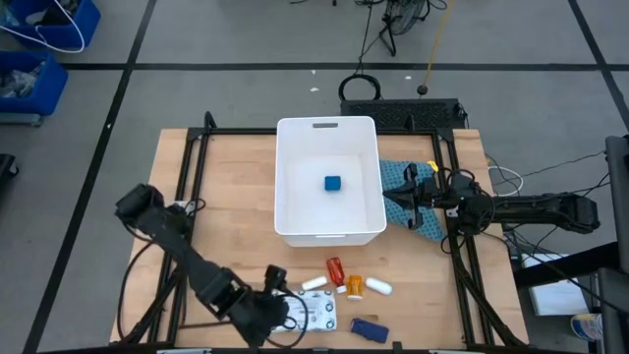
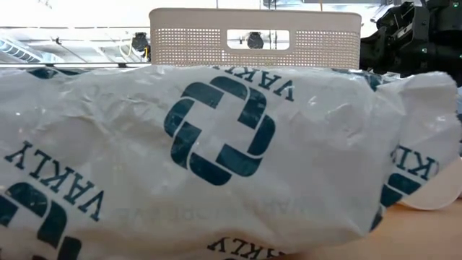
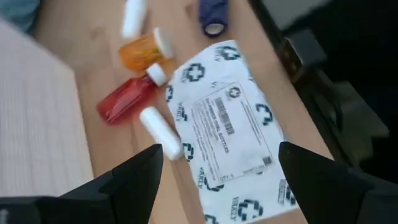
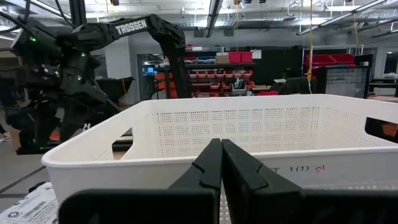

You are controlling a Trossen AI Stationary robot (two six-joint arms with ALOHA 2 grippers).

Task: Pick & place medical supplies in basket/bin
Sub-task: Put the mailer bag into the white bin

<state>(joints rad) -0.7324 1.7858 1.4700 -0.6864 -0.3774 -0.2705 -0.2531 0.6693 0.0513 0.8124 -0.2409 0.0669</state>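
The white patterned packet's short edge [image 1: 284,309] [image 3: 255,216] is at the end farthest from the dark blue roll. My left gripper closes on it next.
My left gripper [image 3: 217,167] hangs open above the flat white patterned packet [image 3: 231,127], one finger on each side, near the table's near edge [image 1: 280,301]. Beside the packet lie a red bottle [image 3: 127,99], an orange bottle [image 3: 143,53], two white tubes [image 3: 160,130] [image 3: 132,15] and a dark blue roll. The large white bin [image 1: 329,234] stands mid-table with a small blue cube [image 1: 333,183] on its floor. My right gripper [image 4: 221,163] is shut just outside the bin's right wall [image 1: 387,198]. The packet [image 2: 216,144] fills the low view.
A teal cloth [image 1: 398,175] lies under my right arm beside the bin. Black frame rails run along the table's left and right sides [image 1: 187,197]. Blue crates [image 1: 39,49] sit on the floor beyond the far left corner. Bare wood shows left of the bin.
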